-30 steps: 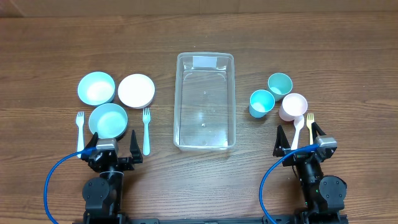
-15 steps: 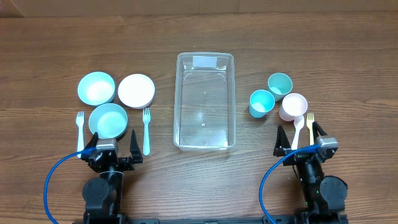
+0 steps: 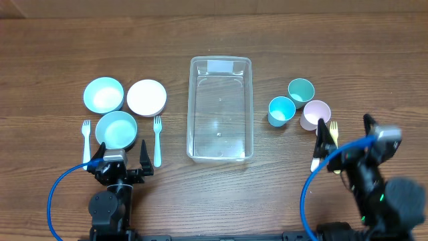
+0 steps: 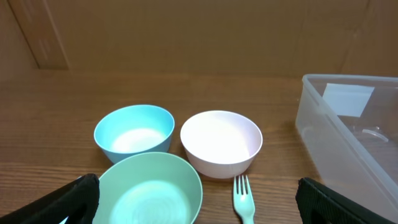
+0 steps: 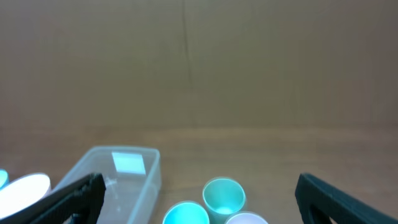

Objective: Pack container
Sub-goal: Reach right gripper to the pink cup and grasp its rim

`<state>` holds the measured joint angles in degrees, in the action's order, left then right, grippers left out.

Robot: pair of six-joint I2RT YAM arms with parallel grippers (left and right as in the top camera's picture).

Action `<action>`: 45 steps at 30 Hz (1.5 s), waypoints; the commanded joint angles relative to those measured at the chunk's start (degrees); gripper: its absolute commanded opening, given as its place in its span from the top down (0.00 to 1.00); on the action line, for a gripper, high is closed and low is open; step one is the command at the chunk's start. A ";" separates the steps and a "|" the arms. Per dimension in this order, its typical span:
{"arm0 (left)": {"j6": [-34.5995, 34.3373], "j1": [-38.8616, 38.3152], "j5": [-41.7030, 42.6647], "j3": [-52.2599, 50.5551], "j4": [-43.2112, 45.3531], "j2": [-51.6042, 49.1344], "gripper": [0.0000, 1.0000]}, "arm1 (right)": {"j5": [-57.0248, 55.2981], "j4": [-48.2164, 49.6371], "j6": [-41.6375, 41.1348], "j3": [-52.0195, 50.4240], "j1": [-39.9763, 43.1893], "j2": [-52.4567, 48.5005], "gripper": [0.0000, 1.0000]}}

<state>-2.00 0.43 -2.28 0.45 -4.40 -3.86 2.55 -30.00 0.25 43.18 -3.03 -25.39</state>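
The robot's right gripper should close on the rim of the pink cup (image 3: pixel 328 115), on the side closest to the yellow fork.
The container (image 3: pixel 221 127), a clear rectangular bin, stands empty at the table's middle, and also shows in the wrist views (image 4: pixel 348 134) (image 5: pixel 121 174). My left gripper (image 3: pixel 122 159) (image 4: pixel 196 205) stands open near the front edge, just in front of a green bowl (image 3: pixel 116 129) (image 4: pixel 149 193). My right gripper (image 3: pixel 343 132) (image 5: pixel 199 199) is open and raised above the table to the right of the cups, with nothing between its fingers.
A teal bowl (image 3: pixel 103 94) and a white bowl (image 3: pixel 146 98) stand left of the bin, with two pale forks (image 3: pixel 85 137) (image 3: pixel 157 137). Two teal cups (image 3: pixel 281 110) (image 3: pixel 301 90), a pink cup (image 3: pixel 315 114) and a yellow fork (image 3: pixel 334 128) lie to the right.
My right arm has lifted, still open. The left arm and all the objects have stayed put.
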 commanded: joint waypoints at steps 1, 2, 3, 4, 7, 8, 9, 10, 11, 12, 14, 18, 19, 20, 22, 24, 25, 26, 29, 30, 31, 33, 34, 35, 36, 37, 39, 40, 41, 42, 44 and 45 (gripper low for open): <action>-0.98 0.31 0.44 -0.17 0.15 0.48 0.00 | -1.22 -12.09 4.72 17.59 0.22 -18.14 0.00; -0.98 0.31 0.46 -0.15 0.15 0.48 0.00 | -1.20 -16.50 4.72 22.45 0.22 -23.32 0.00; -0.98 0.31 0.44 -0.17 0.13 0.48 0.00 | -1.18 -19.96 4.72 26.03 0.22 -27.36 0.00; -0.98 0.31 0.46 -0.15 0.15 0.48 0.00 | -1.03 -23.45 4.72 29.38 0.22 -31.21 0.00; -0.98 0.31 0.44 -0.15 0.15 0.48 0.00 | 2.08 -32.35 4.26 38.01 0.22 -43.10 0.00; -0.98 0.31 0.44 -0.17 0.15 0.48 0.00 | 1.97 -34.47 4.28 39.26 0.22 -46.18 0.00; -0.98 0.31 0.44 -0.17 0.15 0.48 0.00 | 1.57 -35.30 4.31 39.74 0.22 -48.81 0.00; -0.98 0.31 0.46 -0.15 0.15 0.48 0.00 | 0.50 -35.50 4.28 39.71 0.22 -50.60 0.00; -0.98 0.31 0.46 -0.17 0.15 0.48 0.00 | -0.24 -35.76 4.31 39.71 0.22 -52.57 0.00; -0.98 0.31 0.44 -0.15 0.15 0.48 0.00 | -0.55 -35.71 4.28 39.71 0.22 -54.05 0.00; -0.98 0.31 0.44 -0.15 0.15 0.48 0.00 | -0.55 -35.63 4.28 39.71 0.22 -57.09 0.00; -0.98 0.31 0.44 -0.15 0.15 0.48 0.00 | -8.09 -36.50 3.54 39.71 0.92 -60.59 0.00; -0.98 0.31 0.44 -0.17 0.15 0.48 0.00 | -8.33 -36.54 2.58 39.71 1.44 -60.85 0.00; -0.98 0.31 0.44 -0.17 0.15 0.48 0.00 | -8.33 -36.54 1.22 39.71 2.43 -61.16 0.00; -0.98 0.31 0.44 -0.15 0.15 0.48 0.00 | -8.26 -36.41 -1.70 39.69 5.49 -61.55 0.00; -0.98 0.31 0.44 -0.15 0.15 0.48 0.00 | -4.48 -36.46 -3.89 39.67 9.01 -61.64 0.00; -0.98 0.31 0.44 -0.15 0.15 0.48 0.00 | -3.19 -36.63 -3.89 39.67 9.73 -61.64 0.00; -0.98 0.31 0.44 -0.15 0.15 0.48 0.00 | -2.45 -37.09 -3.87 39.67 10.58 -61.64 0.00; -0.98 0.31 0.44 -0.15 0.15 0.48 0.00 | -3.30 -37.59 -3.72 39.60 12.35 -61.64 0.00; -0.98 0.31 0.44 -0.15 0.15 0.48 0.00 | -3.28 -37.42 -3.72 39.50 12.87 -61.64 0.00; -0.98 0.31 0.44 -0.15 0.15 0.48 0.00 | -3.26 -37.20 -3.74 39.36 13.27 -61.64 0.00; -0.98 0.31 0.44 -0.15 0.15 0.48 0.00 | -2.27 -37.18 -3.74 39.23 13.75 -61.66 0.00; -0.98 0.31 0.44 -0.17 0.15 0.48 0.00 | -1.53 -37.16 -3.72 39.01 13.81 -61.66 0.00; -0.98 0.31 0.44 -0.15 0.15 0.48 0.00 | -1.09 -37.18 -3.72 38.62 13.81 -61.66 0.00; -0.98 0.31 0.44 -0.17 0.15 0.48 0.00 | -1.11 -37.16 -3.72 38.10 13.81 -61.70 0.00; -0.98 0.31 0.44 -0.17 0.15 0.48 0.00 | -1.11 -36.89 -3.72 37.42 13.81 -61.75 0.00; -0.98 0.31 0.44 -0.15 0.15 0.48 0.00 | -1.09 -35.04 -3.72 35.21 13.81 -61.81 0.00; -0.98 0.31 0.46 -0.17 0.15 0.48 0.00 | -0.68 -32.81 -3.72 32.72 13.81 -61.88 0.03; -0.98 0.31 0.44 -0.15 0.15 0.48 0.00 | -0.20 -31.34 -3.72 31.17 13.81 -62.01 0.08; -0.98 0.31 0.44 -0.17 0.15 0.48 0.00 | 0.44 -29.70 -3.72 29.66 13.81 -62.23 0.16; -0.98 0.31 0.46 -0.17 0.15 0.48 0.00 | 1.07 -27.45 -3.74 27.52 13.81 -62.86 0.29; -0.98 0.31 0.44 -0.15 0.15 0.48 0.00 | 1.33 -26.80 -3.72 26.80 13.81 -63.21 0.30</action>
<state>-2.00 0.43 -2.28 0.45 -4.38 -3.86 2.33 -58.87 -3.16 72.82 10.57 -87.31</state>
